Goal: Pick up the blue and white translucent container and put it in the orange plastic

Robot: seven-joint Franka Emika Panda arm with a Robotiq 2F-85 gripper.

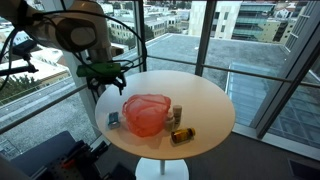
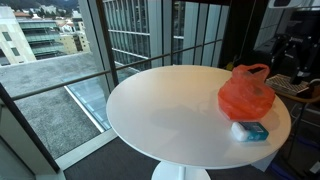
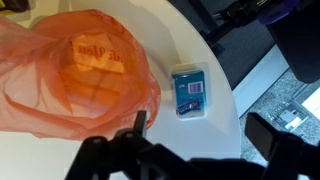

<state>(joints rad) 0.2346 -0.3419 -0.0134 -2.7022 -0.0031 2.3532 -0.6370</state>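
The mentos-label end (image 1: pixel 113 115) (image 3: pixel 190 110) of the blue and white translucent container is farther from the barcode, and my gripper will close on it.
The blue and white translucent container (image 3: pixel 188 92) lies flat on the white table, just beside the orange plastic (image 3: pixel 70 75), a large translucent orange-red bag. Both show in both exterior views: the container (image 1: pixel 114 120) (image 2: pixel 250 131) near the table edge, the orange plastic (image 1: pixel 145 115) (image 2: pixel 247 93) next to it. My gripper (image 3: pixel 205 130) is open and empty. It hangs above the table with the container just ahead of its fingertips. In an exterior view the gripper (image 1: pixel 105 75) is over the table's edge, above the container.
Two pale upright jars (image 1: pixel 177 113) and an amber bottle (image 1: pixel 182 135) lying on its side stand beyond the orange plastic. The round white table (image 2: pixel 170 110) is on a pedestal beside tall windows. Its edge (image 3: pixel 225 95) runs close to the container.
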